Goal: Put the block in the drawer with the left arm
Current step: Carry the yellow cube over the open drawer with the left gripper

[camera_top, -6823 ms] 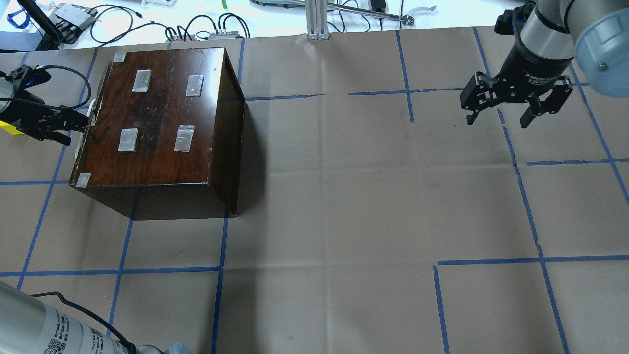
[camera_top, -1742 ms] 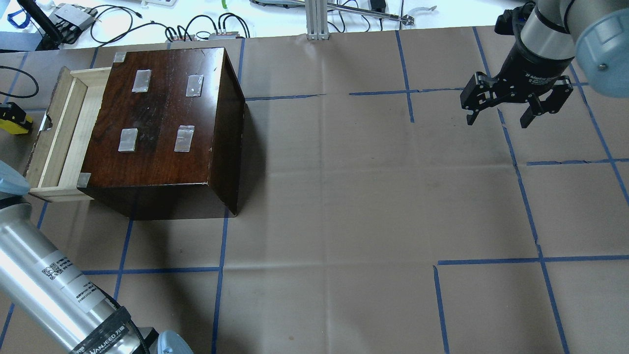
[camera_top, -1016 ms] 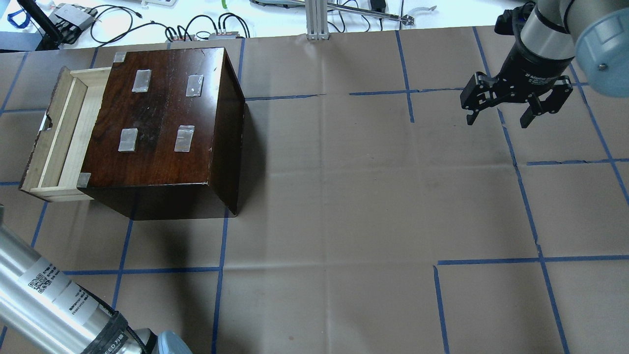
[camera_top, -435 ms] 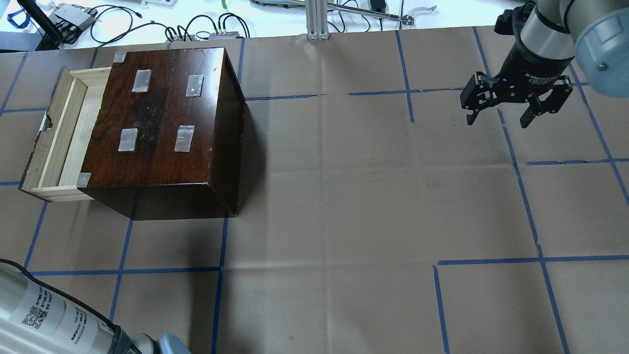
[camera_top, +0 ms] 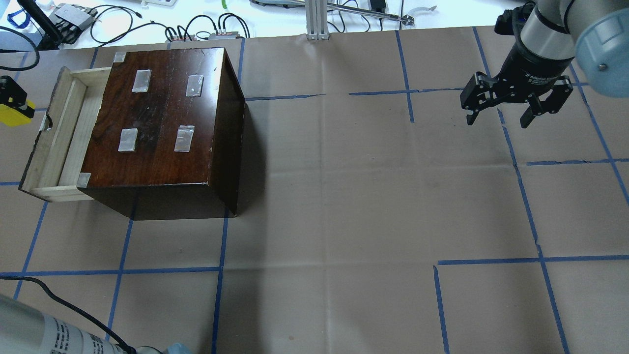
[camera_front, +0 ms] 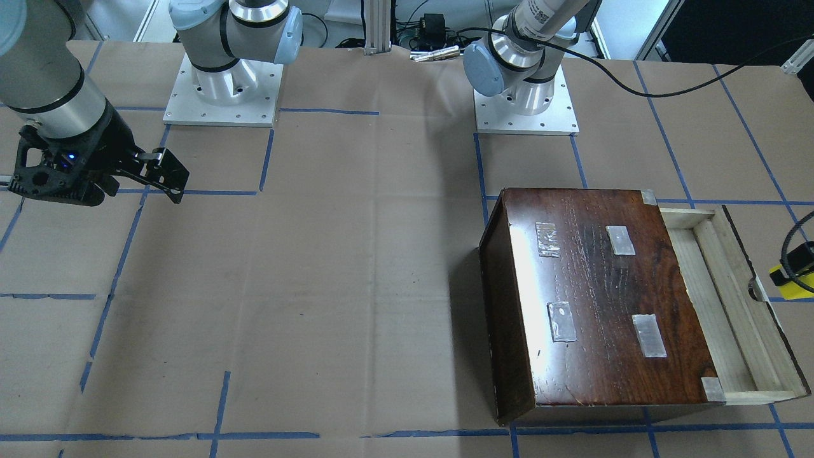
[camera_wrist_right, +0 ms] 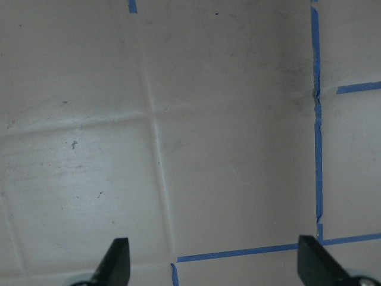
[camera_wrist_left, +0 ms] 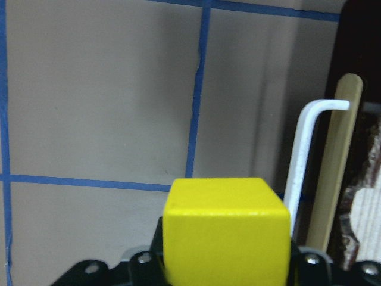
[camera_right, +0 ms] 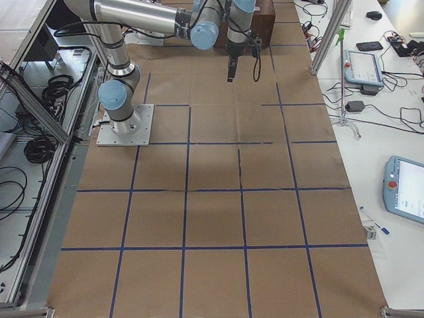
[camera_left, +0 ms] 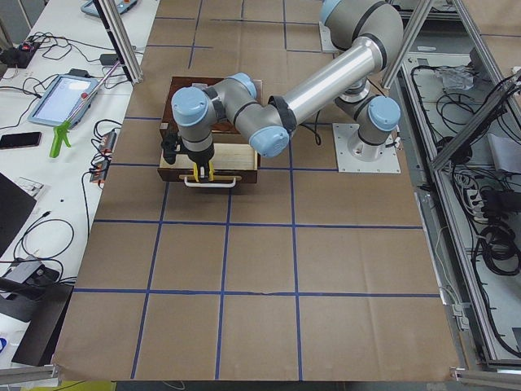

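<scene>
I should release the yellow block from my left gripper on the pale drawer's bottom beside the notch (camera_front: 702, 281) in the drawer front.
The yellow block (camera_wrist_left: 226, 229) sits clamped between my left gripper's fingers (camera_wrist_left: 143, 262). In the overhead view the left gripper (camera_top: 13, 102) holds the block (camera_top: 9, 117) at the far left edge, just left of the open drawer (camera_top: 55, 137). The pale wood drawer is pulled out of the dark-brown box (camera_top: 162, 113). The front view shows the block (camera_front: 790, 289) beside the drawer's notch (camera_front: 755, 289). The inside of the drawer (camera_front: 718, 305) shows nothing in it. My right gripper (camera_top: 499, 120) is open and empty, far right above the paper.
A white wire handle (camera_wrist_left: 303, 149) sticks out from the drawer front (camera_wrist_left: 340, 167), close to the right of the block. Cables and tools (camera_top: 196, 27) lie beyond the table's far edge. Blue tape lines cross the brown paper (camera_top: 344, 196).
The drawer, shut 6.8 s ago, now stands pulled open. My left gripper went out of the overhead view and has come back at the left edge, holding the block. The right arm has not moved.
</scene>
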`<state>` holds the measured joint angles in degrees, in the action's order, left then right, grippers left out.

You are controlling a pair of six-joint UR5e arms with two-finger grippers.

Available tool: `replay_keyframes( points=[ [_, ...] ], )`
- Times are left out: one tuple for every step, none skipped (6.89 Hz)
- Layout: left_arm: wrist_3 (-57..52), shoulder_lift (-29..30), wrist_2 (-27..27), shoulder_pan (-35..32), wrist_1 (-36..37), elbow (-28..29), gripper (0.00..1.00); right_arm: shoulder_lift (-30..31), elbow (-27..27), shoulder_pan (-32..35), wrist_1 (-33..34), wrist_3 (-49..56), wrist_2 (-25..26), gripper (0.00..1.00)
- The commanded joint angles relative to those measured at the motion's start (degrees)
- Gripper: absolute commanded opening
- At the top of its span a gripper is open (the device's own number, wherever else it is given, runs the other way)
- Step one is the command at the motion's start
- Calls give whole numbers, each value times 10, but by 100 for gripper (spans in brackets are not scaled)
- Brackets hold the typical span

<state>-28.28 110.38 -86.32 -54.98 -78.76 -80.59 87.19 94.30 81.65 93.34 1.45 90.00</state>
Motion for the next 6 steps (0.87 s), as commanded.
replay_keyframes(
  points=[
    [56, -59, 0, -45, 28, -80, 35, 0, 0, 0, 0, 0, 0, 100],
    [57, -69, -2, -50, 29, -96, 35, 0, 0, 0, 0, 0, 0, 100],
    [58, -68, -3, -52, 28, -101, 35, -1, 0, 0, 0, 0, 0, 100],
    [69, -65, -2, -58, 28, -111, 35, -1, 0, 0, 0, 0, 0, 100],
    [66, -58, -2, -58, 34, -115, 35, 0, -1, 0, 0, 0, 0, 100],
    [67, -51, -2, -60, 36, -117, 35, -1, 0, 0, 0, 0, 0, 100]
  ],
)
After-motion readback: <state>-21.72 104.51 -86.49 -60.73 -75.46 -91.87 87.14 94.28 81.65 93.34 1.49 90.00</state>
